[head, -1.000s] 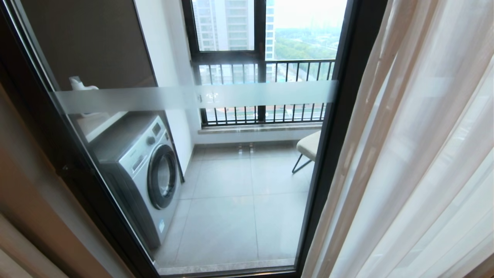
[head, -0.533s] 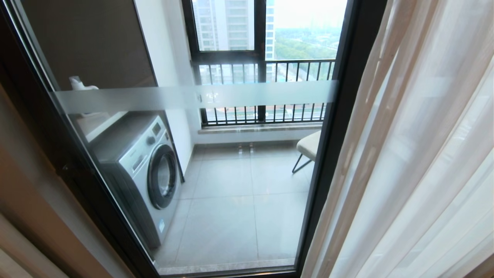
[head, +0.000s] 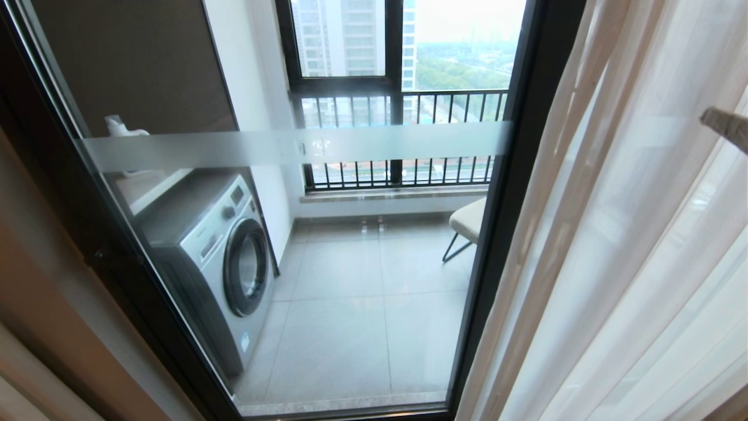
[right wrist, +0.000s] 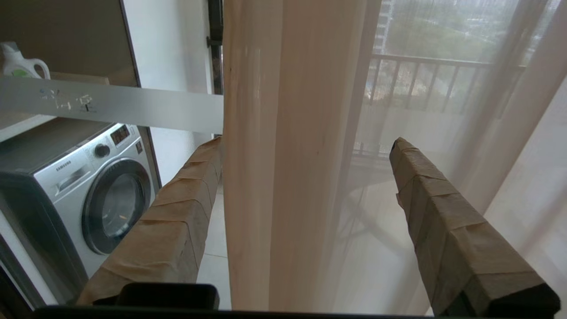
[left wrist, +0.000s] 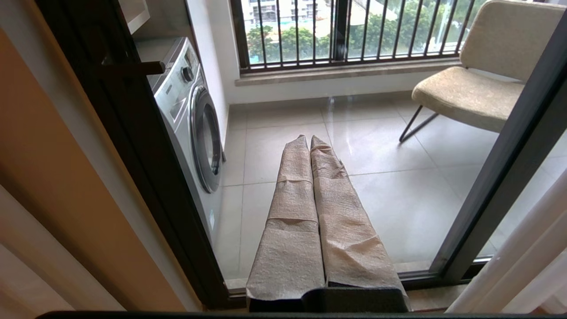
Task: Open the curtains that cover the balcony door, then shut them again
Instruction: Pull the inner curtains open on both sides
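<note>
My right gripper needs to go up and close on the thick folded edge (head: pixel 608 48) (right wrist: pixel 297 64) of the curtains, a bit higher than the frosted part of the door.
The balcony door (head: pixel 504 222) is a glass panel in a thick black frame with a frosted band across it, and it stands uncovered. The sheer white curtains (head: pixel 619 245) hang gathered to its right. My right gripper (right wrist: pixel 306 142) is open, raised in front of the curtains, and the curtains' (right wrist: pixel 266 177) thick folded edge hangs between its paper-wrapped fingers. Only one of its fingertips (head: pixel 727 124) pokes in at the right edge of the head view. My left gripper (left wrist: pixel 308 139) is shut and empty, held low and pointing at the door's glass (left wrist: pixel 398 212).
Behind the glass, a washing machine (head: pixel 216 251) stands at the left and a beige chair (head: pixel 467 221) at the right. A black-framed window with railing bars (head: pixel 397 140) closes the balcony. A beige wall (head: pixel 41 304) borders the door on the left.
A fingertip of my right gripper has come into the head view at the right edge, in front of the curtains. Door, curtains and camera are unchanged.
</note>
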Tool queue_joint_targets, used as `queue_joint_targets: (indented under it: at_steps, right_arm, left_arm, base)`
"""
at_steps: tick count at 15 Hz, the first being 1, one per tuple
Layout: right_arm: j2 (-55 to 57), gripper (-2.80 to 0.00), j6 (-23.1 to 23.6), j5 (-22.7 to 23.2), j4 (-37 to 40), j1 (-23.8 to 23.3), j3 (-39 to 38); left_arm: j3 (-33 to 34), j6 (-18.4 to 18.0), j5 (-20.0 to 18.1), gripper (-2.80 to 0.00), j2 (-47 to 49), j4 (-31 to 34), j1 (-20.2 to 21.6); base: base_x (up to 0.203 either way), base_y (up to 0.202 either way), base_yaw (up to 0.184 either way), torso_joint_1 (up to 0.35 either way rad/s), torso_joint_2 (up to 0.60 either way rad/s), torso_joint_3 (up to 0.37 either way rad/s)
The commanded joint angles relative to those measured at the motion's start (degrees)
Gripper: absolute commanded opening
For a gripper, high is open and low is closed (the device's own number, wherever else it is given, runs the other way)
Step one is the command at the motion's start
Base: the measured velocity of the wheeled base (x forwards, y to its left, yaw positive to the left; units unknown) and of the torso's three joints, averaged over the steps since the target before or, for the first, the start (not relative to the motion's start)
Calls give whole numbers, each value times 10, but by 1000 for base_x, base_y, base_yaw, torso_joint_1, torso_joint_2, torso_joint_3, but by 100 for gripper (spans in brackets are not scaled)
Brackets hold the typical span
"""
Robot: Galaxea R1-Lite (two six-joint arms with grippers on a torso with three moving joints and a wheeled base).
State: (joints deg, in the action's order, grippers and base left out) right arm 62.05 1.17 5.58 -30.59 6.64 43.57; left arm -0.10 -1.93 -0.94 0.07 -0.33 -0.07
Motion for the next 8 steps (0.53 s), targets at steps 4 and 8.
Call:
queue_joint_targets:
  at_steps: [4, 8]
  right_arm:
    - [95, 0, -60, 1, -21, 0, 68]
    - [131, 0, -95, 2, -26, 2, 117]
  left_arm:
    - [0, 0, 0, -280, -1, 0, 0]
    - [0, 0, 1, -280, -1, 0, 0]
  base:
    - [0, 0, 0, 0, 0, 0]
    - [0, 0, 0, 0, 0, 0]
